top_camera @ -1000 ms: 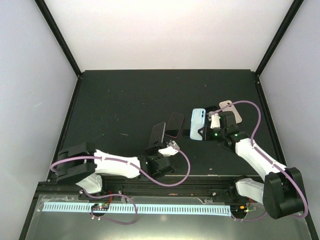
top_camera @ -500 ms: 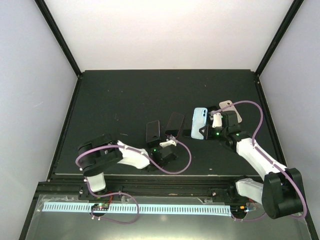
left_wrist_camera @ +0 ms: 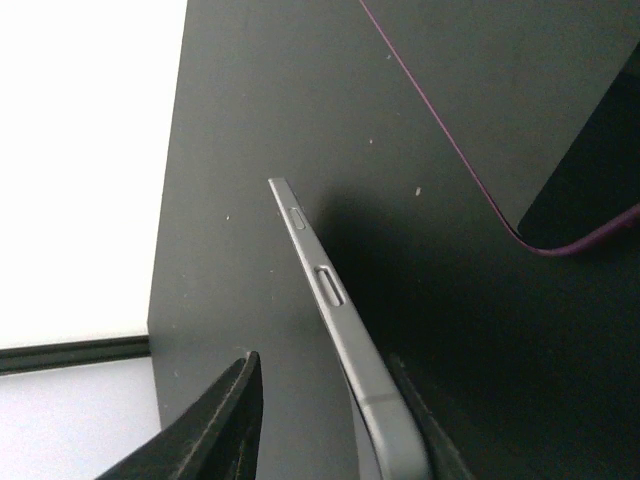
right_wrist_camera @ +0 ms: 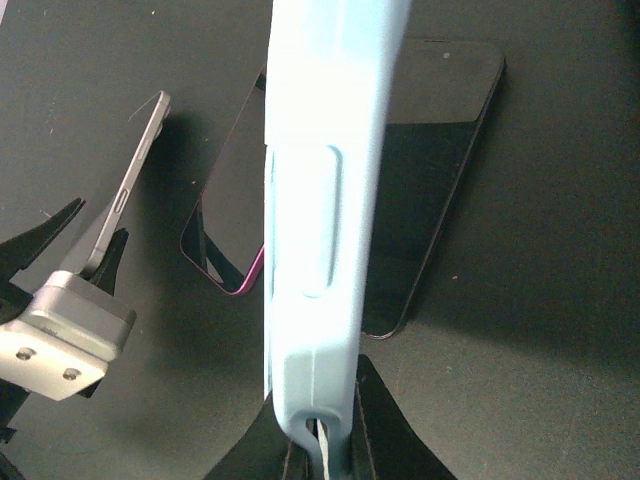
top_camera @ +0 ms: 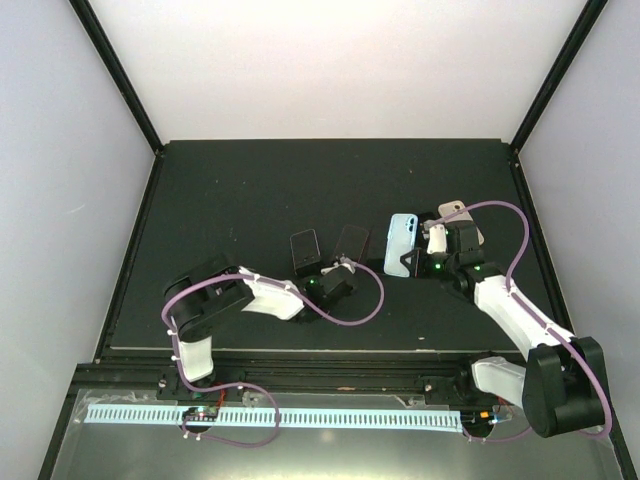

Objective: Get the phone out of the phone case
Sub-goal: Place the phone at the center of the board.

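I need to use my right gripper to set the pale blue phone case, now held at a slant with its open side facing up, down on the table (top_camera: 419,245) (right_wrist_camera: 550,220) between the black phone and the black case.
The phone (top_camera: 352,243) lies flat on the black table, bare, its pinkish-purple edge showing in the right wrist view (right_wrist_camera: 228,225) and the left wrist view (left_wrist_camera: 560,110). The pale blue phone case (top_camera: 401,240) is held above the table with its back facing up, just right of it. My right gripper (top_camera: 410,262) is shut on the bottom end of the case (right_wrist_camera: 320,200), one finger on each side (right_wrist_camera: 322,435). My left gripper (top_camera: 315,272) stands just left of the phone with its jaws open (left_wrist_camera: 322,362).
A dark grey phone (top_camera: 305,248) stands tilted between my left jaws. It leans on the right finger (left_wrist_camera: 420,430), with a gap to the left finger (left_wrist_camera: 225,410). A pale pink phone (top_camera: 457,214) case lies behind my right wrist. Black frame posts edge the table.
My left arm swung the grey phone left and farther from the phone, then its jaws opened off it. The right gripper and the case barely shifted.
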You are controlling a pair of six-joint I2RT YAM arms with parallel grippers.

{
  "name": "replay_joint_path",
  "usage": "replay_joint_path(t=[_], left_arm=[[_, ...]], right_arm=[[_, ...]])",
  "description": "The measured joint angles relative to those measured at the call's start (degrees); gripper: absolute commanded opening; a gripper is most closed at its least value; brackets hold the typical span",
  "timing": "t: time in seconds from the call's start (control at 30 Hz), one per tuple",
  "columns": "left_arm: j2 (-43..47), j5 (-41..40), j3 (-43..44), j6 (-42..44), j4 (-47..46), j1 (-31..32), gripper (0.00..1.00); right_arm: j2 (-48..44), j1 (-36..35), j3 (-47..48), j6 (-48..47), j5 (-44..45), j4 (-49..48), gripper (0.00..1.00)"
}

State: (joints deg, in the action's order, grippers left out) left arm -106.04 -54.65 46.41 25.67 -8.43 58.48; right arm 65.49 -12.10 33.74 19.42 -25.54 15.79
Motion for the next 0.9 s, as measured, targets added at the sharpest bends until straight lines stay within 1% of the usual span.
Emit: replay_joint_path(t=[0.13, 0.23, 0.37, 0.47, 0.63, 0.73, 0.8, 0.9], left_arm=[[-0.46, 3.78, 3.89, -2.49, 7.19, -0.72, 0.55], [-0.81, 8.11, 9.70, -6.97, 15.65, -0.83, 0.58], [-0.83, 12.24, 13.57, -11.39, 21.81, -1.03, 0.61], [-0.83, 15.19, 14.05, -14.32, 25.88, -1.16, 0.62], [-0.57, 17.62, 14.21, -18.45, 32.02, -1.42, 0.63], [1.86, 18.62, 14.21, -20.96, 35.65, -1.42, 0.64], [5.38, 19.15, 14.21, -22.82, 37.94, -1.42, 0.70], [13.92, 20.22, 14.21, -25.20, 40.76, -1.42, 0.83]], right_arm=[[0.02, 0.13, 0.02, -0.02, -0.35, 0.02, 0.01], [0.04, 0.20, 0.04, -0.02, -0.55, 0.02, 0.01], [0.09, 0.26, 0.33, -0.04, -0.57, 0.02, 0.01], [0.09, 0.26, 0.35, -0.07, -0.66, 0.04, 0.01], [0.00, 0.26, 0.37, -0.46, -0.83, 0.04, 0.01], [-0.31, 0.31, 0.70, -1.36, -0.66, 0.42, 0.01], [-0.35, 0.35, 1.75, -2.69, -0.02, 1.42, 0.01], [-0.33, 1.14, 6.10, -7.39, 1.03, 5.73, 0.01]])
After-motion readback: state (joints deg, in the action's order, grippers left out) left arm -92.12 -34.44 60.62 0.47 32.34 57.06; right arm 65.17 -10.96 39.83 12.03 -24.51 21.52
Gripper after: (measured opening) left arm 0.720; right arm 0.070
